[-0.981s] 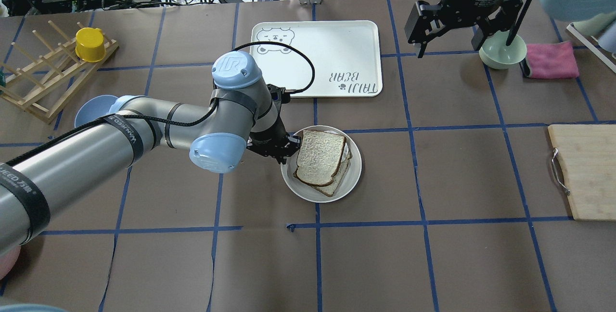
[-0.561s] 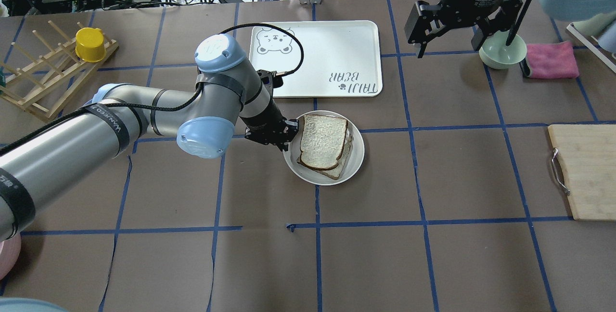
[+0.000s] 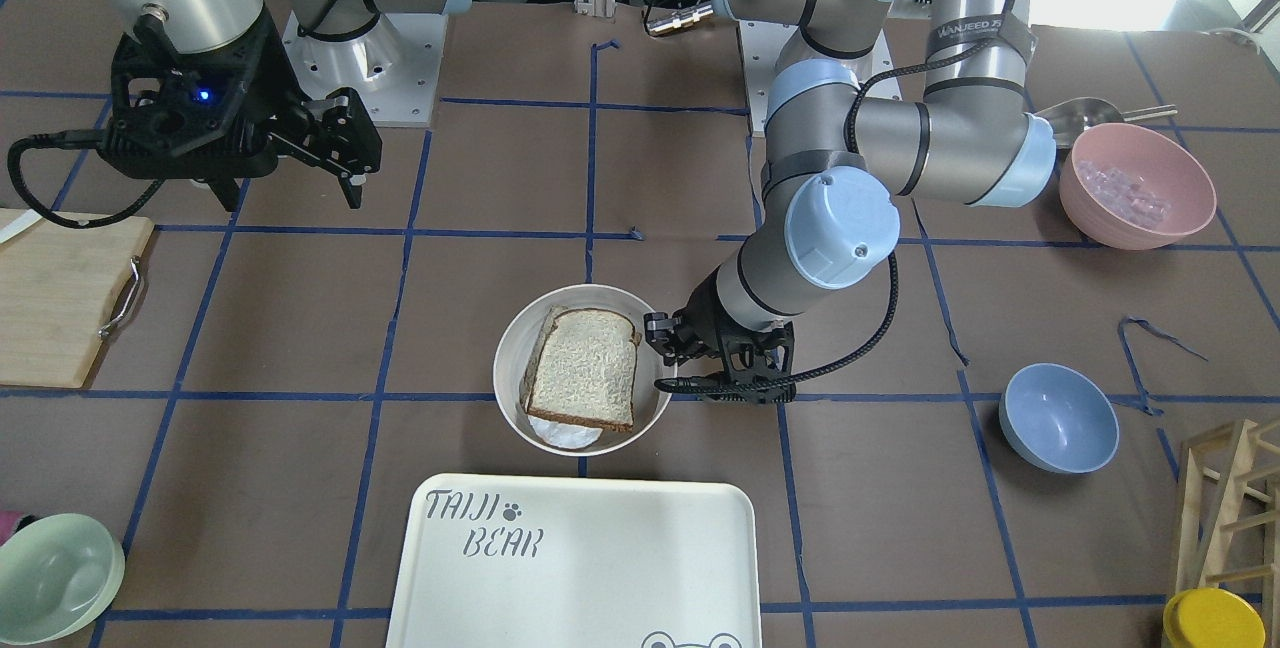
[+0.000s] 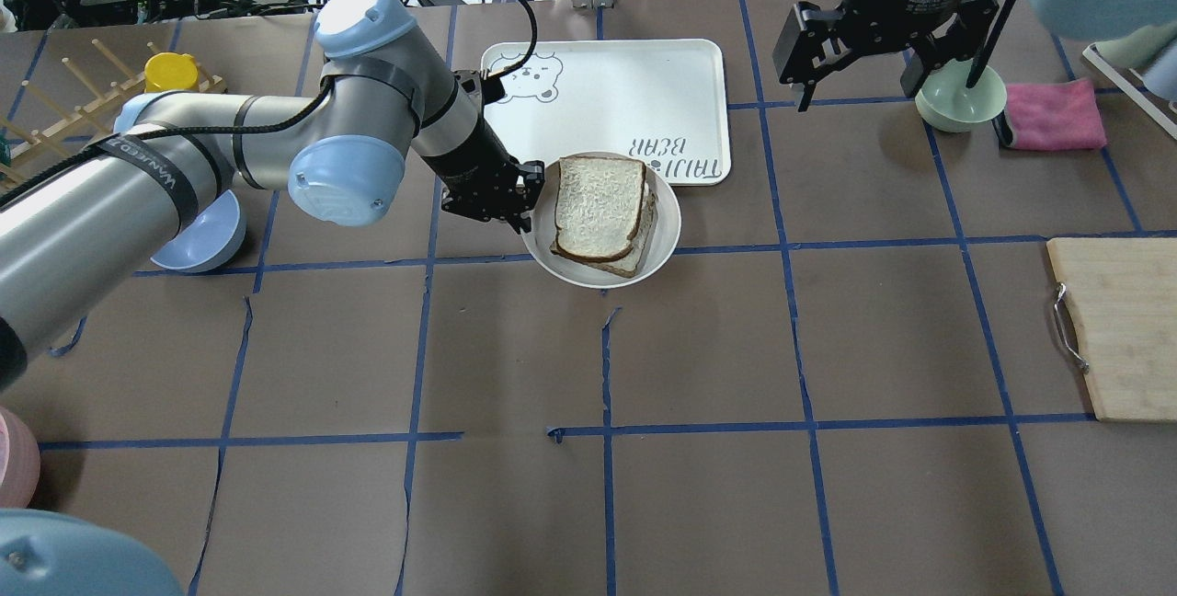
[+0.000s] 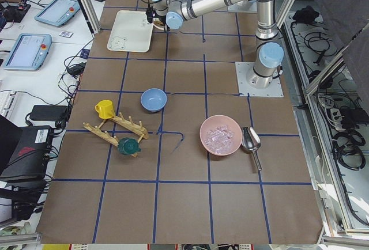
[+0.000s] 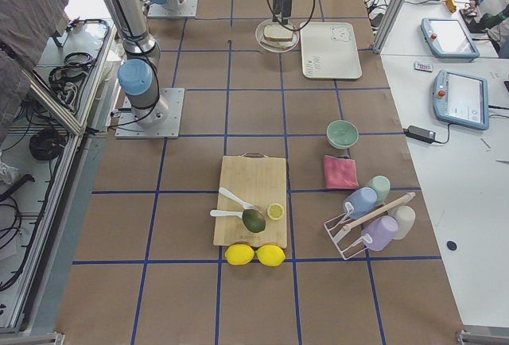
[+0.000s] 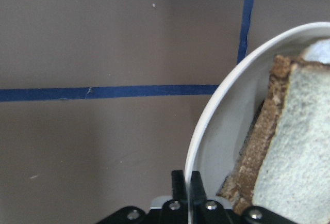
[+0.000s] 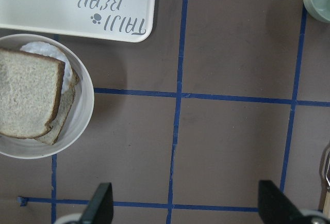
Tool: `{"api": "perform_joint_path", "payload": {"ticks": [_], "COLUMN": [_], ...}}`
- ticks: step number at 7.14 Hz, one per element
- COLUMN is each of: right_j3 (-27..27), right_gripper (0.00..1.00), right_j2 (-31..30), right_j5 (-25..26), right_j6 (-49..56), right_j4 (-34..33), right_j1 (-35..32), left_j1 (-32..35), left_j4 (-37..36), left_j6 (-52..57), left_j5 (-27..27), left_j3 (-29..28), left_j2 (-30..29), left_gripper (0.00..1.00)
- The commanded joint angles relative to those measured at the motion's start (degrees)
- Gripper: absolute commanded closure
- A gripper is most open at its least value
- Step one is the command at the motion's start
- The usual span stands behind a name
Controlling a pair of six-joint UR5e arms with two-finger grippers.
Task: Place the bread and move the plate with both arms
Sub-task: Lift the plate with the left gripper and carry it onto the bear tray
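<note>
My left gripper has the plate with the bread, just short of the tray's near edge. It will let go of it on the white tray (image 3: 566, 589) between the tray's lettering and bear drawing.
The bread (image 4: 599, 207) lies on top of another slice and a fried egg on the round cream plate (image 4: 664, 240). My left gripper (image 4: 524, 210) is shut on the plate's left rim, as the left wrist view shows with both fingers (image 7: 179, 185) clamped on the rim (image 7: 216, 110) beside the bread (image 7: 299, 146). The plate (image 3: 510, 358) with the bread (image 3: 585, 368) sits just short of the tray's near edge and looks held slightly above the table. My right gripper (image 4: 857, 88) is open and empty, high at the far right, looking down on the plate (image 8: 85, 105).
The white "TAIJI BEAR" tray (image 4: 625, 90) lies just beyond the plate. A green bowl (image 4: 961, 99) and pink cloth (image 4: 1053, 113) are far right, a cutting board (image 4: 1117, 329) at the right edge. A blue bowl (image 4: 198, 242) and a wooden rack (image 4: 55, 145) are left.
My left arm has carried the plate with the bread away from the robot, toward the tray's near edge. The right arm has not moved.
</note>
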State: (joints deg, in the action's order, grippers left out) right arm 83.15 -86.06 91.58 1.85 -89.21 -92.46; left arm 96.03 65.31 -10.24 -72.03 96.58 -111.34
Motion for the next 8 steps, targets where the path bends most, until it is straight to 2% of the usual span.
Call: {"api": "perform_joint_path", "payload": {"ticks": [1,3,5,6,8], "right_j3": [0.0,0.1,0.1,0.1,0.1], "right_gripper": [0.0,0.0,0.0,0.0,0.0], "right_j2": [0.0,0.0,0.0,0.0,0.0], "right_j5": [0.0,0.0,0.0,0.0,0.0], "right_j6": [0.0,0.0,0.0,0.0,0.0], "right_j4": [0.0,0.0,0.0,-0.1,-0.1], "right_j1": [0.0,0.0,0.0,0.0,0.0], "left_j1": [-1.5,-1.5,-1.5,-1.5,-1.5], "left_j4": [0.0,0.1,0.1,0.1,-0.3], "left_j6": [-4.1,-5.6,-7.7,-7.8,-7.9], "left_j5": [0.7,1.6,1.9,2.9,3.5], "left_j3": [-8.0,-18.5,-26.4,-29.2,-30.3], "left_j2": [-4.8,-13.3,-20.6,-23.3,-25.8], "left_gripper": [1.0,1.0,1.0,1.0,1.0]}}
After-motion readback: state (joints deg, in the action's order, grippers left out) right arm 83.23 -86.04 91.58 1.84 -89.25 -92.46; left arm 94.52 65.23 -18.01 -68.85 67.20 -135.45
